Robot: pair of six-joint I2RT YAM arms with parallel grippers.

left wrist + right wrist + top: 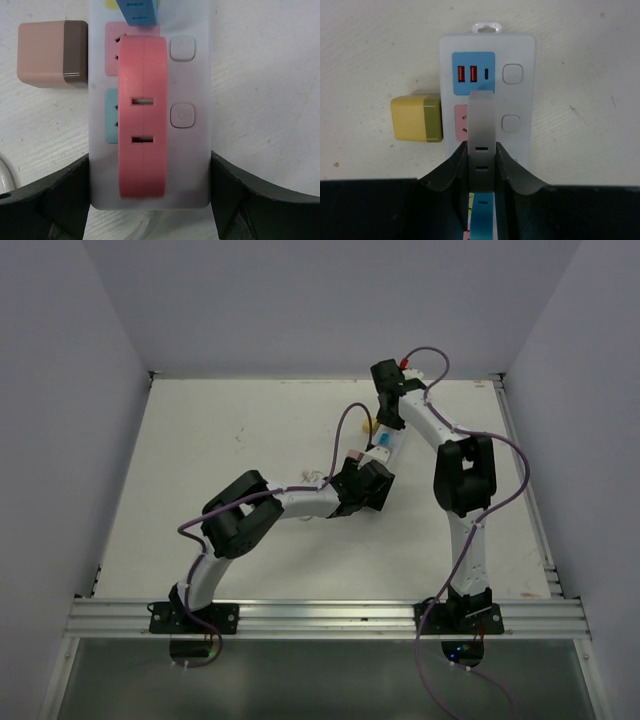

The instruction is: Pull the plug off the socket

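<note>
My right gripper is going to release the pale grey plug on the bare table [414, 442] [580, 175] beside the strip, opposite the yellow cube adapter.
The socket, a white power strip [385, 448], lies on the table between my two grippers. My left gripper [150, 165] is shut on the sides of the strip's cord end [195, 155]. A pink plug [142, 125] sits in the strip just ahead of it, and a blue plug [139, 11] sits farther along. My right gripper [481, 152] is shut on a pale grey plug [481, 115] that stands over a pink outlet face. The strip's far end [520, 55] has a blue USB face. The blue plug [482, 215] shows under the fingers.
A yellow cube adapter [416, 118] and a pink-and-brown cube adapter [50, 54] lie against the strip's side. The strip's white cord [4, 175] loops near the left gripper. Grey walls enclose the table, and a metal rail [320, 618] runs along its near edge.
</note>
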